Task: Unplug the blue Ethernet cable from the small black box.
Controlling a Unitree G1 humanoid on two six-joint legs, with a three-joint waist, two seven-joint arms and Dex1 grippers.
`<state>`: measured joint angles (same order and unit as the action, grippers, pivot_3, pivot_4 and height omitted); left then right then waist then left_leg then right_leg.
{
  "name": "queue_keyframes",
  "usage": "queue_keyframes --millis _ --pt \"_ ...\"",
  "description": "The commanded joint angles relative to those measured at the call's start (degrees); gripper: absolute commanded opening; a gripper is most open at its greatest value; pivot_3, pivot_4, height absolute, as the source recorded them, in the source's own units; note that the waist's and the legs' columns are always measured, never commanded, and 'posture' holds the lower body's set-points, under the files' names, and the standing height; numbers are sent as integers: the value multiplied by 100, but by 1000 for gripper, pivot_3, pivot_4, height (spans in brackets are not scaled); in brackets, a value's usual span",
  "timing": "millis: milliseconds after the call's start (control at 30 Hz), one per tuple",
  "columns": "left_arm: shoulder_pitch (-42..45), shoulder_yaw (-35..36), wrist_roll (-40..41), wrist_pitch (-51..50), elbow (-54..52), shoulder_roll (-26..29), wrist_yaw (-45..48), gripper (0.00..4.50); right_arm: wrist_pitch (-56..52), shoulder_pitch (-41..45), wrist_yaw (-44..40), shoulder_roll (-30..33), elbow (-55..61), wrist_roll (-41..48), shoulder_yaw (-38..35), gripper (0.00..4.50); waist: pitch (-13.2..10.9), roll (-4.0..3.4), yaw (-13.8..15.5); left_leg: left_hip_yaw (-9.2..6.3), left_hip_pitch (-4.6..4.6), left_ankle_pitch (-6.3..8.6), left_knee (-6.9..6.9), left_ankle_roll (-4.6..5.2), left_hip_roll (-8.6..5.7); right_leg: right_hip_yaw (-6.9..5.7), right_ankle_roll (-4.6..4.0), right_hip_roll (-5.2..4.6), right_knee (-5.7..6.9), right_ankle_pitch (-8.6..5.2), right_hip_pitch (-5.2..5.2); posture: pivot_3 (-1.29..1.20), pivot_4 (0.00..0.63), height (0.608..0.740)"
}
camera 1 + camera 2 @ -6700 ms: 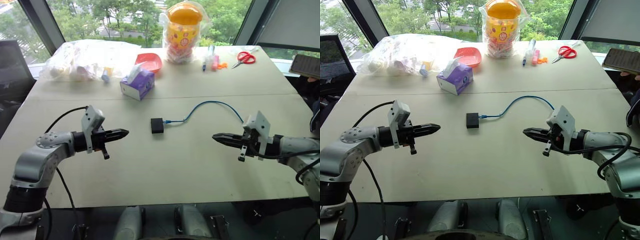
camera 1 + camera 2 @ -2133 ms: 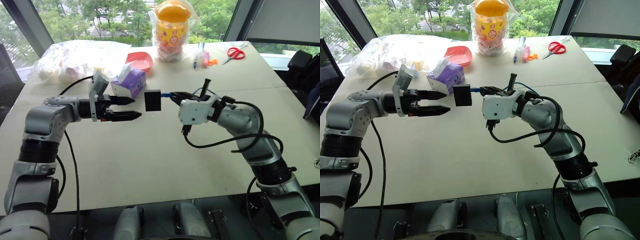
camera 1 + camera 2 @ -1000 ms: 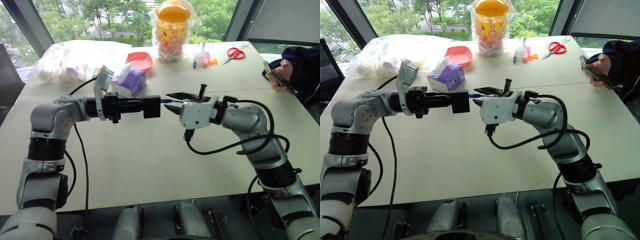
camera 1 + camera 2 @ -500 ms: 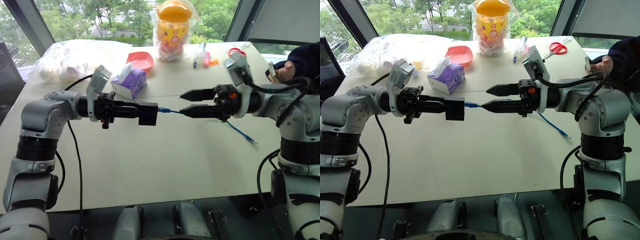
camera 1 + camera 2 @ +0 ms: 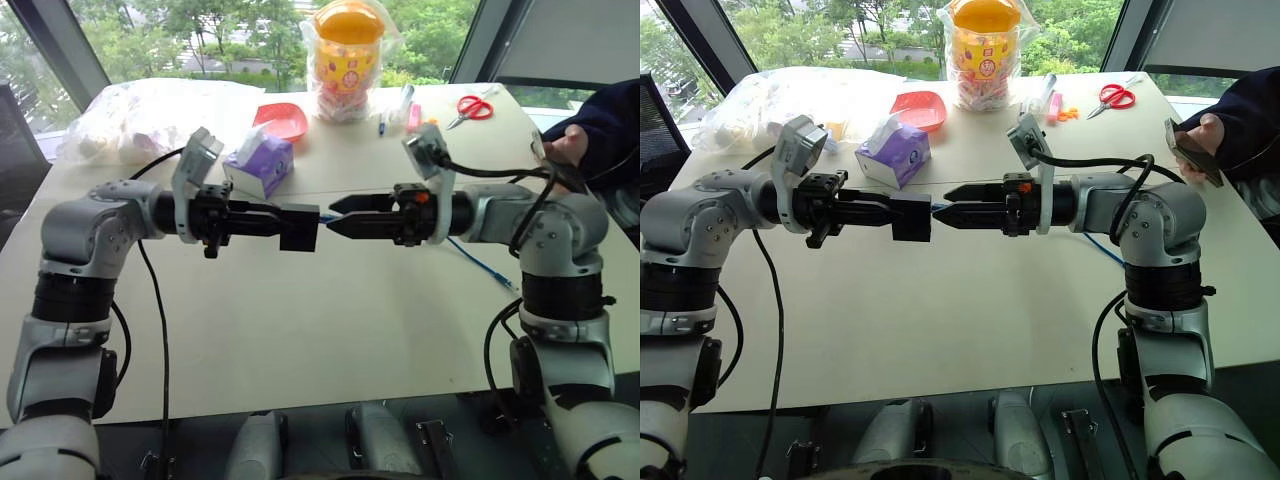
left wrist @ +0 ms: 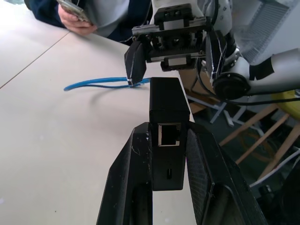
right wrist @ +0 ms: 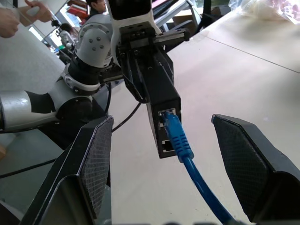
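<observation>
The blue Ethernet cable's plug slants between my open right fingers, so I will line up and grip it close to the port [image 7: 169, 117].
The small black box [image 5: 298, 227] is held up above the table, my left gripper [image 5: 281, 222] shut on its sides; the left wrist view shows both fingers [image 6: 126, 178] clamped on the box [image 6: 166, 117]. The blue Ethernet cable [image 7: 199, 180] is plugged into the box's port, plug [image 7: 172, 125] seated. My right gripper [image 5: 332, 215] is open, level and pointing at the box, its fingertips just short of the box on either side of the plug. From there the cable [image 5: 482, 264] runs right along the table behind my right arm.
A purple tissue box [image 5: 262, 165], red bowl [image 5: 283, 120], bagged yellow jar [image 5: 345, 60], plastic bag [image 5: 140, 120], pens [image 5: 395, 115] and scissors [image 5: 475, 105] lie at the table's far side. A person's hand with a phone [image 5: 1192, 140] is at the right edge.
My right gripper, which had opened wider and drawn away to the right, has moved back left until its tips are close to the box. The left gripper holds the box about where it was.
</observation>
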<state>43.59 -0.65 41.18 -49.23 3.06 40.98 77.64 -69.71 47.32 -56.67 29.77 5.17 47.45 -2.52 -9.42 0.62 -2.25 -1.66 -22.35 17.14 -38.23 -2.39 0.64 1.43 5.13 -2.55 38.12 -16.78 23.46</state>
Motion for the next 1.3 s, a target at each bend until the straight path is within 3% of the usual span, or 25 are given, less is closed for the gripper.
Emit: queue_keyframes --millis 33,67,167,300,1200,1300 --pt "75 254 191 -47 -216 59 -37 405 181 19 -73 117 24 -13 56 3489 0 0 -2 0 0 0 0 0 0 0 0 0 0 0 0 0 150 740" --pt "65 262 205 -56 -227 70 -47 405 207 -2 -79 140 17 -23 90 3489 0 0 -3 0 0 0 0 0 0 0 0 0 0 0 0 0 150 740" --pt "44 278 213 -60 -240 81 -72 405 217 -6 -67 155 21 37 110 2646 0 0 -5 0 0 0 0 0 0 0 0 1 0 0 0 0 150 740" --pt "54 284 198 -65 -234 72 -88 405 261 -14 -55 152 72 25 187 645 0 0 -9 0 0 0 0 0 1 0 0 2 0 0 0 0 150 740" --pt "-65 281 192 -41 -392 91 -155 405 272 -21 -70 174 233 217 215 645 0 0 -6 -1 0 0 0 0 1 0 0 1 0 0 0 0 150 740" --pt "-56 282 202 -44 -382 94 -164 405 282 -23 -40 164 235 199 224 1473 0 0 -6 -1 0 0 0 0 1 0 0 1 0 0 0 0 150 740"
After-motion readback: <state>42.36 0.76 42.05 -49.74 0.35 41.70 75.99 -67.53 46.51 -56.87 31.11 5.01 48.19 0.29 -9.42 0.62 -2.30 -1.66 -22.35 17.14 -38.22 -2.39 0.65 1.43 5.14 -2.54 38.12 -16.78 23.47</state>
